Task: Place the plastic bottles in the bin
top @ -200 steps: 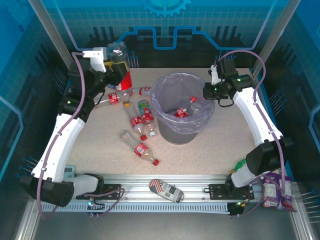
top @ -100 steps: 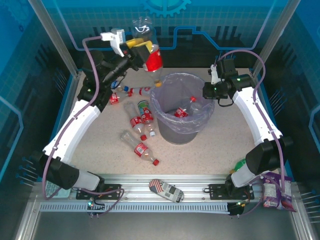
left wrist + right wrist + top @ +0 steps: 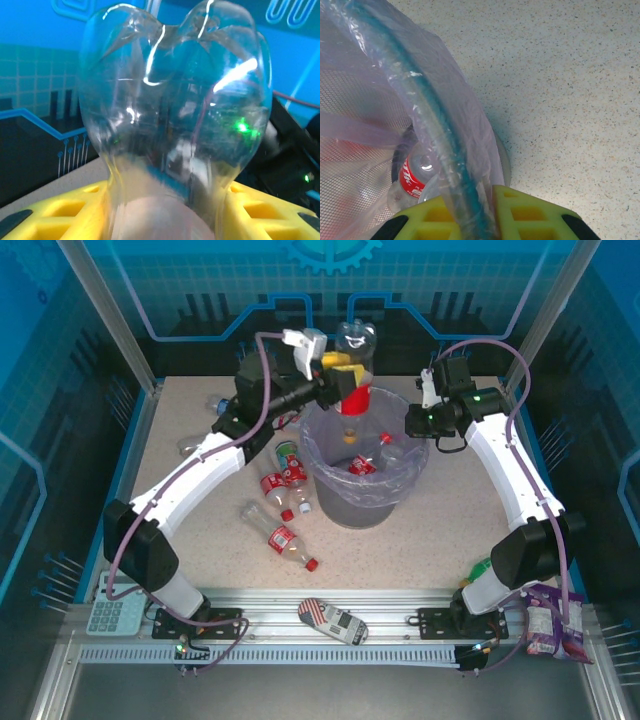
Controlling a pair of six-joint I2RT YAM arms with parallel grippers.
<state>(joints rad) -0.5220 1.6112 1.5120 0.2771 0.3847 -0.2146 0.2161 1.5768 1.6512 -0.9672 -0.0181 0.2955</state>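
Note:
My left gripper should set the clear plastic bottle down and let go of it on top of the red-labelled bottle inside the bin (image 3: pixel 362 455).
My left gripper (image 3: pixel 343 368) is shut on a clear plastic bottle (image 3: pixel 355 398) with a red label. It holds the bottle upside down, cap lowest, over the mouth of the bin (image 3: pixel 318 452). In the left wrist view the bottle's crumpled base (image 3: pixel 175 115) stands between my yellow fingers (image 3: pixel 55 207). My right gripper (image 3: pixel 421 421) is shut on the bin's right rim; the lavender bag and rim (image 3: pixel 427 110) run between its jaws (image 3: pixel 480 220). Two bottles (image 3: pixel 362 465) lie inside the bin. Several more bottles (image 3: pixel 283 537) lie on the table left of the bin.
Two clear bottles (image 3: pixel 192 445) lie at the far left of the table. A green bottle (image 3: pixel 481 567) sits by the right arm's base, with snack bags (image 3: pixel 548 625) beside it. A calculator (image 3: pixel 110 612) and a striped object (image 3: pixel 333 618) lie near the front rail.
My left arm has swung right from the back left corner, carrying the bottle until it hangs over the bin. The right arm has stayed on the rim.

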